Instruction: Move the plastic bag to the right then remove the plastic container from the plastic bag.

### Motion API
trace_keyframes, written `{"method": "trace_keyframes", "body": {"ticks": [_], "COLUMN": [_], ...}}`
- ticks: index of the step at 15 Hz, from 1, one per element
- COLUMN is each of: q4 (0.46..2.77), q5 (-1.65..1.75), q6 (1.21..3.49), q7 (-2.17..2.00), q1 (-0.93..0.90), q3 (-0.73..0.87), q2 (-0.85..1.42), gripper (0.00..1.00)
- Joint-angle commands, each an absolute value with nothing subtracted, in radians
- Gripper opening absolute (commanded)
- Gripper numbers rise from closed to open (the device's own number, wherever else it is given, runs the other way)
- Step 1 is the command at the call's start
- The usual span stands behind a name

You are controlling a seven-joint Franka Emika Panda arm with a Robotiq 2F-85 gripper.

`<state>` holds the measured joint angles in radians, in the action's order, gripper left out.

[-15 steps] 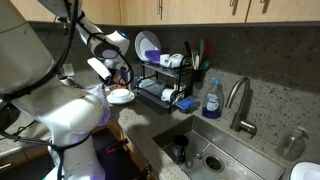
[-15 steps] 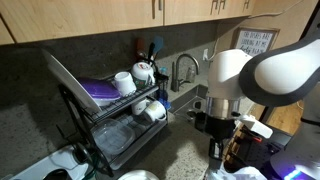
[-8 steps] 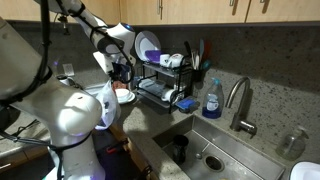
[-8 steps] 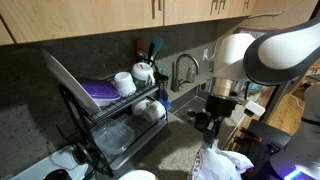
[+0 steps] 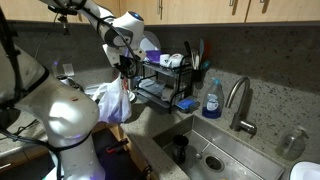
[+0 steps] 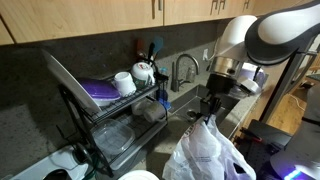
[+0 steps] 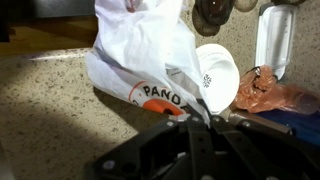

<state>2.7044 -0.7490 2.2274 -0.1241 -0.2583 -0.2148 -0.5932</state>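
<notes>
The robot's gripper needs to release the plastic bag on the counter's front edge before the black dish rack [image 5: 132, 112].
My gripper [image 5: 125, 68] is shut on the top of the plastic bag [image 5: 113, 100], a crinkled whitish bag that hangs below it, lifted above the counter beside the dish rack. In an exterior view the gripper [image 6: 210, 103] holds the bag [image 6: 208, 155] hanging free. In the wrist view the fingers [image 7: 203, 120] pinch the film of the bag [image 7: 140, 50], which shows a round orange "PANDA" print. The plastic container is not visible; it may be hidden inside the bag.
A black dish rack [image 5: 163, 80] with plates and cups stands on the counter, also in an exterior view [image 6: 110, 115]. A sink [image 5: 215, 155], faucet [image 5: 238, 100] and blue soap bottle [image 5: 212, 98] lie beyond. A white round dish [image 7: 220, 72] and an orange crumpled wrap [image 7: 268, 92] lie on the counter.
The gripper has risen with the bag in its grip. The bag, low at the counter before, now hangs stretched below the gripper.
</notes>
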Motion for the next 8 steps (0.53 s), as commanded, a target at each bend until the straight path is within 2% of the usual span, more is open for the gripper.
{"method": "trace_keyframes", "body": {"ticks": [1, 8], "q4": [2.688, 2.688], "q5": [-0.712, -0.694], "q6": [2.173, 2.142], "q7": [-0.175, -0.153], "q1": [-0.205, -0.134], "q3": [-0.176, -0.105], "q2": [-0.614, -0.601], "gripper": [0.0, 0.0]}}
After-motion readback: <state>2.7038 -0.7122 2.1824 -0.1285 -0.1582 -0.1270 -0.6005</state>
